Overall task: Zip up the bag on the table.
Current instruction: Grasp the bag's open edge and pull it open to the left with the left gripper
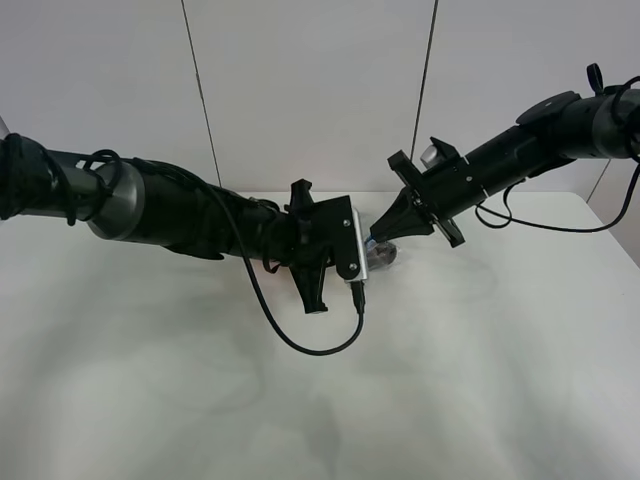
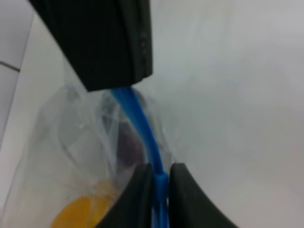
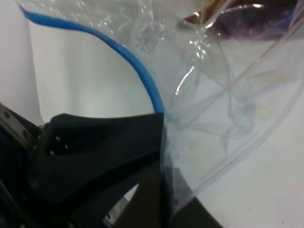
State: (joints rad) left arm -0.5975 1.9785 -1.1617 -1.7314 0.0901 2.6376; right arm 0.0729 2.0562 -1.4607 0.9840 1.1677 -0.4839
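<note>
Next, I will release the blue zipper strip, now held in both my grippers, with my left gripper at the table's back edge (image 1: 204, 192), near the dark wall seam.
The bag (image 1: 385, 255) is clear crinkly plastic and shows only as a small patch on the white table (image 1: 470, 380), between my two grippers. My left gripper (image 2: 160, 172) is shut on the blue zipper strip (image 2: 142, 128), which runs up to my right gripper (image 2: 111, 45). An orange fruit (image 2: 78, 213) and a dark item (image 2: 128, 142) show through the plastic. In the right wrist view the right gripper (image 3: 162, 118) is shut on the bag's edge where the blue strip (image 3: 128, 57) ends. In the high view the left gripper (image 1: 362, 262) and the right gripper (image 1: 378, 237) nearly meet.
A black cable (image 1: 300, 340) hangs from the left arm and loops through the air back up to the left gripper. Another cable (image 1: 540, 225) trails under the right arm. A white wall (image 1: 310, 90) stands right behind the table.
</note>
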